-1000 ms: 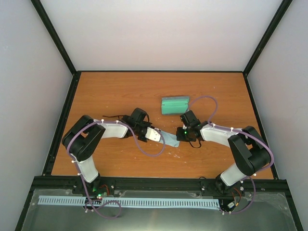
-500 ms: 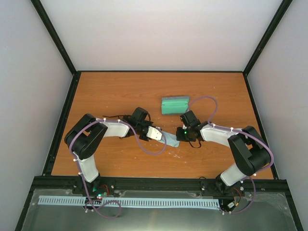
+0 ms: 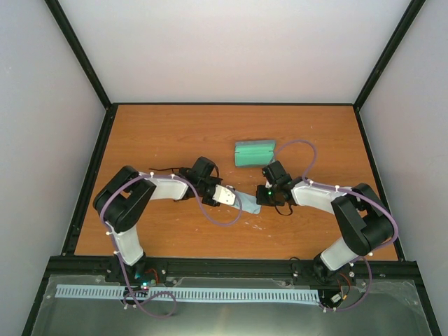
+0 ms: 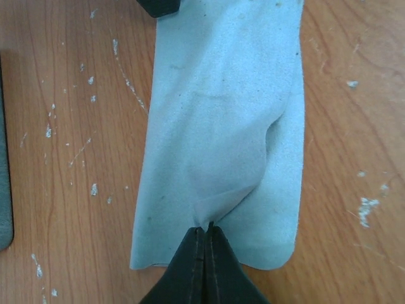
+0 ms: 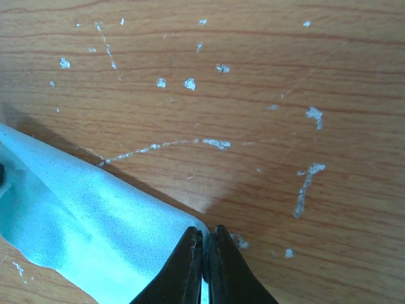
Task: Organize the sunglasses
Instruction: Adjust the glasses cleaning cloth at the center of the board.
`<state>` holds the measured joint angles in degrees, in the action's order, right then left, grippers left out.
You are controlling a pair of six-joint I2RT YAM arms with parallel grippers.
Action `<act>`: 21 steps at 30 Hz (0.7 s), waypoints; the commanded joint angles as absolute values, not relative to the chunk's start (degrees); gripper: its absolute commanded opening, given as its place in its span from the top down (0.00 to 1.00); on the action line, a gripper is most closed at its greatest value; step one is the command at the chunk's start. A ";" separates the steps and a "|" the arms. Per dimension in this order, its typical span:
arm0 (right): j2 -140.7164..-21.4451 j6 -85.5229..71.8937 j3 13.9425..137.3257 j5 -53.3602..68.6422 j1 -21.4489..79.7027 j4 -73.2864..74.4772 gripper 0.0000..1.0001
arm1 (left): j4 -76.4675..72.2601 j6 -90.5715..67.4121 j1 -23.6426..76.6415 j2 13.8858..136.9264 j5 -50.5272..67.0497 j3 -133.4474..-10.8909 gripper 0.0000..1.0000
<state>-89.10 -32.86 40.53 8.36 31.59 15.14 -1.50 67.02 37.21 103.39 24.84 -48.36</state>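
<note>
The robot's left gripper is pinching a raised fold midway along the cloth's near edge, so it should open, release the fold and pinch nearer the cloth's rounded corner (image 4: 278,254).
The pale blue cloth (image 3: 248,203) lies between both arms at mid table. My left gripper (image 3: 234,198) is shut on a pinched fold at the cloth's near edge, as the left wrist view shows (image 4: 207,227) with the cloth (image 4: 221,114) spread ahead on the wood. My right gripper (image 3: 259,204) is shut on a corner of the cloth (image 5: 95,215), seen in the right wrist view (image 5: 204,232). The open case (image 3: 253,152), green inside, lies behind the grippers. I cannot tell where the sunglasses are.
A thin black strand (image 3: 162,169) shows by the left arm's forearm; I cannot tell what it is. A dark grey edge (image 4: 4,190) sits at the left border of the left wrist view. Black frame rails (image 3: 231,105) bound the wooden table.
My left gripper has shifted slightly to the right with the cloth's edge. The right gripper has hardly moved.
</note>
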 commanded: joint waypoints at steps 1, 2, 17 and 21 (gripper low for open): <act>-91.11 -33.15 38.75 7.86 32.08 18.27 0.93 | 1.65 68.20 37.87 100.25 25.26 -47.15 0.99; -91.28 -33.14 38.84 8.01 32.08 18.20 0.93 | 1.89 68.16 37.84 99.89 25.26 -46.85 0.99; -93.75 -32.62 39.72 9.32 32.08 17.01 0.95 | 2.24 63.76 37.88 97.97 25.62 -44.71 0.71; -93.87 -32.52 39.84 9.41 32.08 16.97 0.95 | 2.32 63.24 37.88 97.33 25.52 -45.11 0.66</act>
